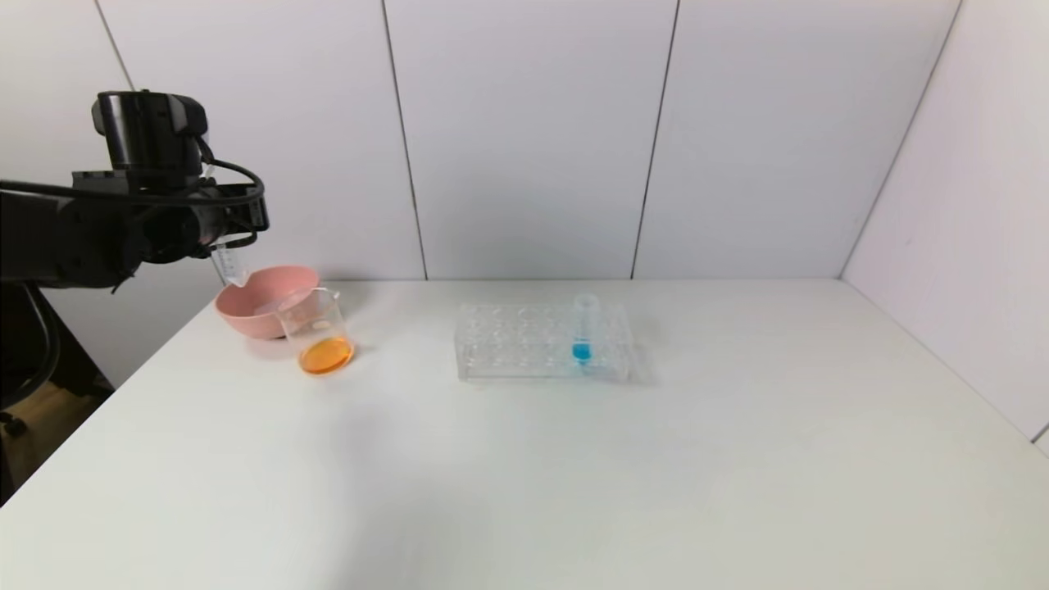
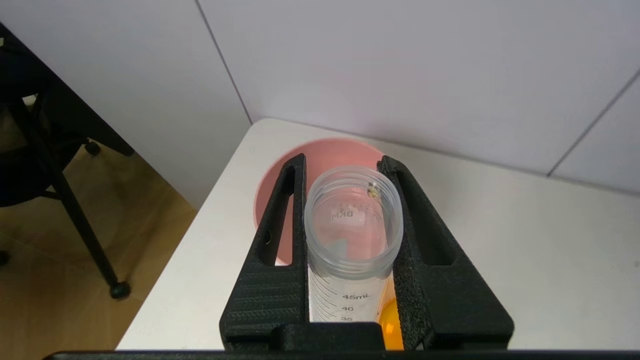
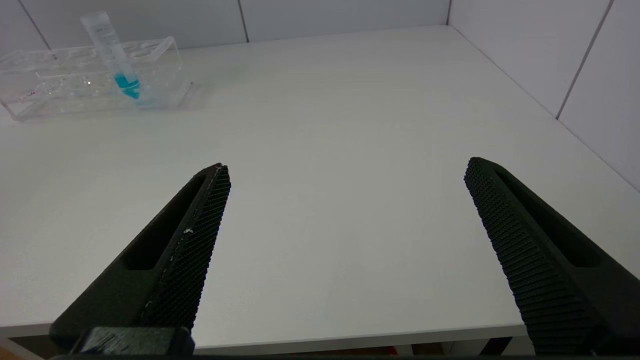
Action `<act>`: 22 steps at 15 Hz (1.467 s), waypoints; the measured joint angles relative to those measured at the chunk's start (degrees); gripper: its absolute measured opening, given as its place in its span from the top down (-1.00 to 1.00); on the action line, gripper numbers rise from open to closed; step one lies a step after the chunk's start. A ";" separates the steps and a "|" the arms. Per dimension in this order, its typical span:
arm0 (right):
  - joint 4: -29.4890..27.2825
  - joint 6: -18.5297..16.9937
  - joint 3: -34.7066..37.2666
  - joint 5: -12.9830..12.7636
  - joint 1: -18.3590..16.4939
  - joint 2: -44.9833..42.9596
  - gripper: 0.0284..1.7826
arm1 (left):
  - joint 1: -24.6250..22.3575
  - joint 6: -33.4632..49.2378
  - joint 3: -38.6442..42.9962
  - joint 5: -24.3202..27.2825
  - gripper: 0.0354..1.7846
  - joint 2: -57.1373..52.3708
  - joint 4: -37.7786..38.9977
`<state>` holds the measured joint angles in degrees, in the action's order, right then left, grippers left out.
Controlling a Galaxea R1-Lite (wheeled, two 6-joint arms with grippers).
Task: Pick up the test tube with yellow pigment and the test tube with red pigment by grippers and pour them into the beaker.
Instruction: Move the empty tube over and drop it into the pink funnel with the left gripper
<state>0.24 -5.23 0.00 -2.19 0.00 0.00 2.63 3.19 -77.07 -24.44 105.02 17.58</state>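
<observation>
Next, I let go of the clear test tube inside the pink bowl (image 1: 251, 298) (image 2: 303, 217) with my left gripper, with the test tube's opening leaning over the bowl's rim. The tube is still short of the bowl now, so it first needs to move farther outward and down.
My left gripper (image 1: 236, 233) is shut on a clear graduated test tube (image 2: 350, 240) that looks empty, with only a small yellowish drop near its rim. I cannot tell which pigment it held. In the head view the tube's lower end lines up with the pink bowl's left rim, but the tube is still short of the bowl. The beaker (image 1: 320, 332) stands right in front of the bowl with orange liquid in its bottom; its orange shows in the left wrist view (image 2: 390, 325). My right gripper (image 3: 347, 165) is open and empty above the table's front edge. No tube with yellow or red liquid shows.
The pink bowl (image 1: 254, 315) sits at the table's far left corner, also in the left wrist view (image 2: 330, 150). A clear tube rack (image 1: 524, 344) at the middle back holds a blue-liquid tube (image 1: 583, 328), also in the right wrist view (image 3: 115, 55). Walls close the back and right.
</observation>
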 joint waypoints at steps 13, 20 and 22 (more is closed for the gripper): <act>0.00 -0.02 0.00 0.00 0.00 0.00 -0.92 | -4.95 2.18 -2.72 -0.66 0.49 16.53 28.44; 0.00 -0.02 0.00 0.00 0.00 0.00 -0.92 | -6.74 1.44 -13.28 -0.15 0.45 26.54 28.01; 0.00 -0.02 0.00 0.02 0.00 0.00 -0.92 | -6.74 1.49 -13.91 -0.30 0.34 27.22 28.12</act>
<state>0.24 -5.25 0.00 -2.17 0.00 0.00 -4.11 4.68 -90.98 -24.75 132.24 45.70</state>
